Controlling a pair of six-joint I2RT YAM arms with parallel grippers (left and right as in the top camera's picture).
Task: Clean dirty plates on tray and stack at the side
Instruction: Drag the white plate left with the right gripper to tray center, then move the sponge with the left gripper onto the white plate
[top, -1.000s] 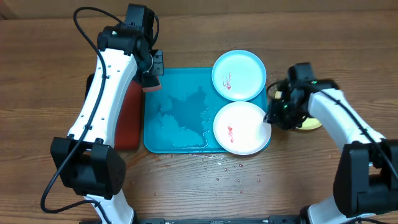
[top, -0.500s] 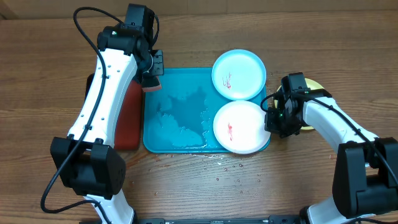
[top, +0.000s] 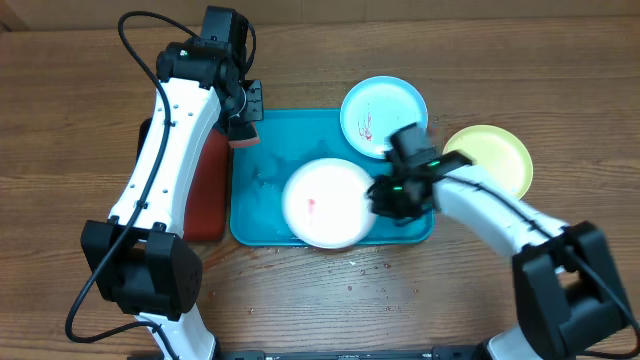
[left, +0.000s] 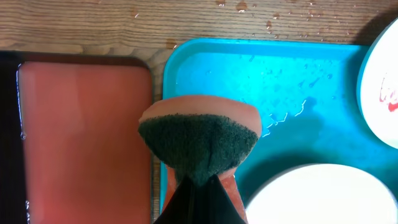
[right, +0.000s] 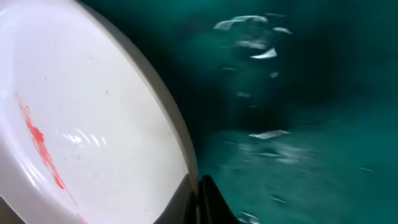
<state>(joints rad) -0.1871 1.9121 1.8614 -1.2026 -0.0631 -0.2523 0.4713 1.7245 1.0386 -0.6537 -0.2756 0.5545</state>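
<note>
The white plate overlaps the blue tray's front edge; my right gripper needs to move it farther in, near the sponge, and regrip the plate's rim (right: 185, 146) before scrubbing.
My right gripper (top: 385, 197) is shut on the right rim of the white plate (top: 325, 203), which has a red smear and lies mid-tray on the wet cyan-blue tray (top: 258, 200). The right wrist view shows the white plate (right: 81, 124) pinched at its rim between my right gripper's (right: 198, 186) jaws, blurred tray (right: 298, 124) beyond. A cyan-rimmed plate (top: 383, 117) with a red smear rests on the tray's far right corner. A lime-green plate (top: 488, 160) lies on the table to the right. My left gripper (top: 243, 125) is shut on an orange-and-green sponge (left: 199, 140) above the tray's far left corner.
A smaller red tray (top: 207, 190) lies against the blue tray's left side, under my left arm. Water pools on the blue tray (left: 249, 74), and drops (top: 370, 270) dot the wood in front of it. My right arm lies across the tray's right edge.
My right gripper closed on the white plate's rim and dragged it left from the tray's near right corner to its middle, uncovering the lime-green plate. The left arm has not moved.
</note>
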